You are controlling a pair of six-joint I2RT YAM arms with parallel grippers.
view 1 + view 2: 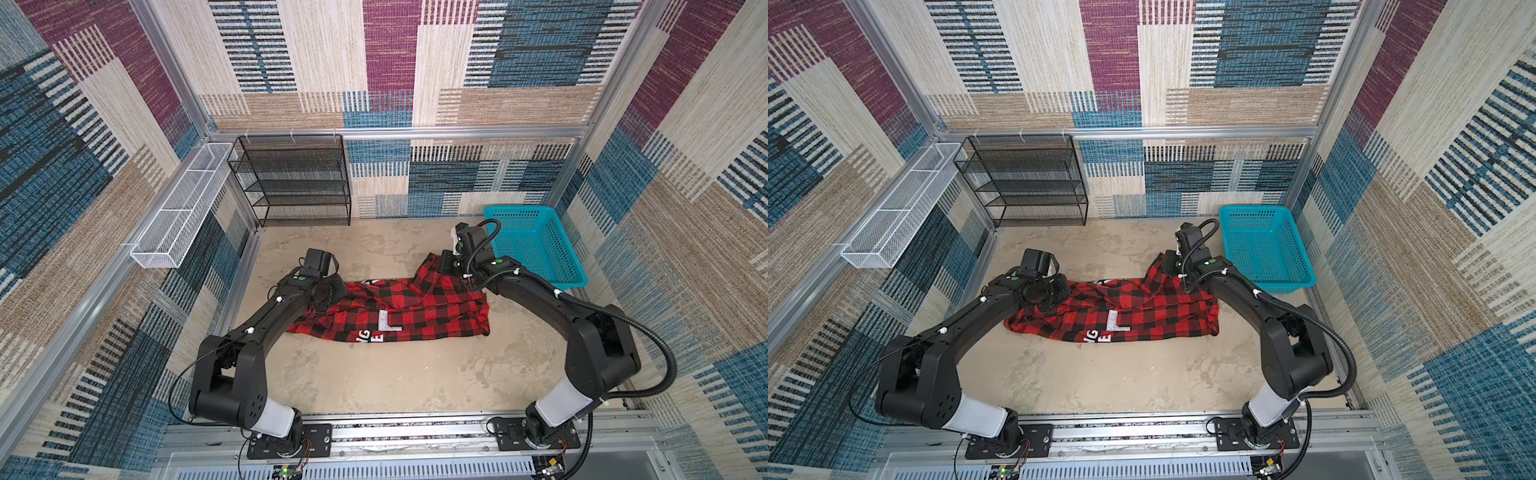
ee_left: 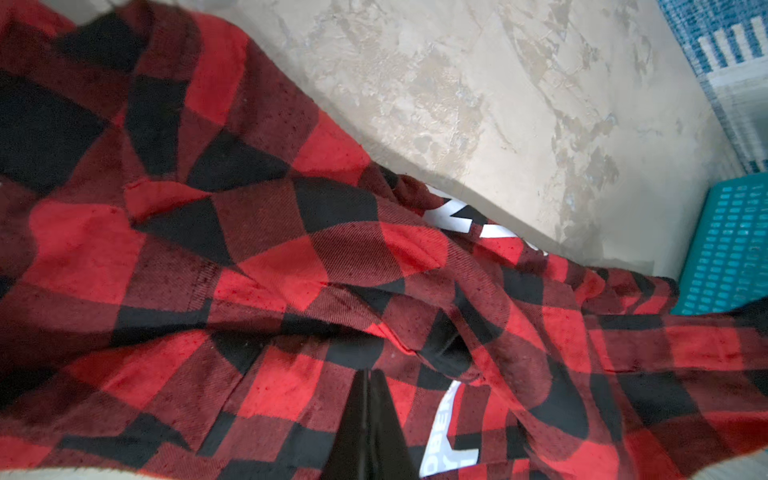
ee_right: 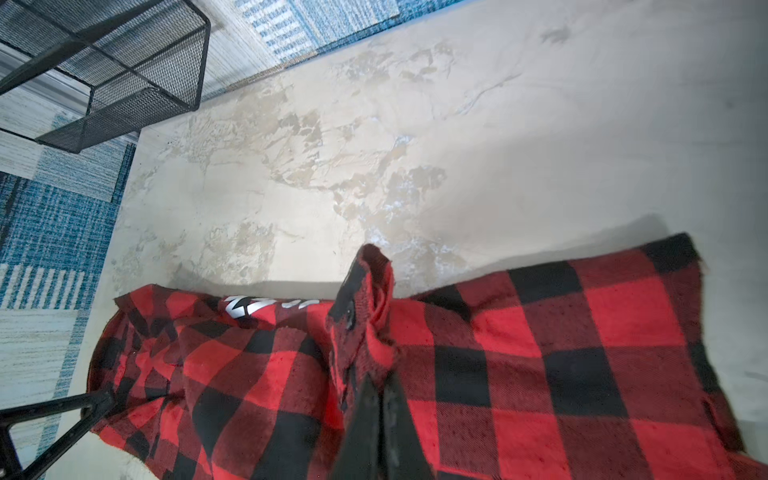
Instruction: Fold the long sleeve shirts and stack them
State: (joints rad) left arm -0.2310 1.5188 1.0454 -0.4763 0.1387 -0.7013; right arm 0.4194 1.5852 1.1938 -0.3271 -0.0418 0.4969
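Observation:
I should use my right gripper to lay the shirt's raised fold on the end of the shirt [image 1: 472, 291] [image 3: 649, 396] nearest the teal basket.
One long sleeve shirt [image 1: 415, 307] [image 1: 1142, 307], red-and-black check flannel with white lettering, lies crumpled across the middle of the table in both top views. My left gripper [image 1: 326, 293] [image 2: 368, 374] is at the shirt's left end, jaws pressed together just above the cloth with nothing in the tips. At the shirt's far right corner, my right gripper [image 1: 446, 262] [image 3: 380, 376] is shut on a bunched fold of the shirt [image 3: 561, 353]. That fold sticks up past its fingertips and is lifted slightly off the table.
A teal plastic basket [image 1: 517, 208] [image 1: 1254, 208] [image 2: 727, 249] stands at the back right, close behind my right wrist. A black mesh shelf [image 1: 291, 178] [image 3: 124, 83] stands at the back left, and a white wire tray [image 1: 183, 208] hangs on the left wall.

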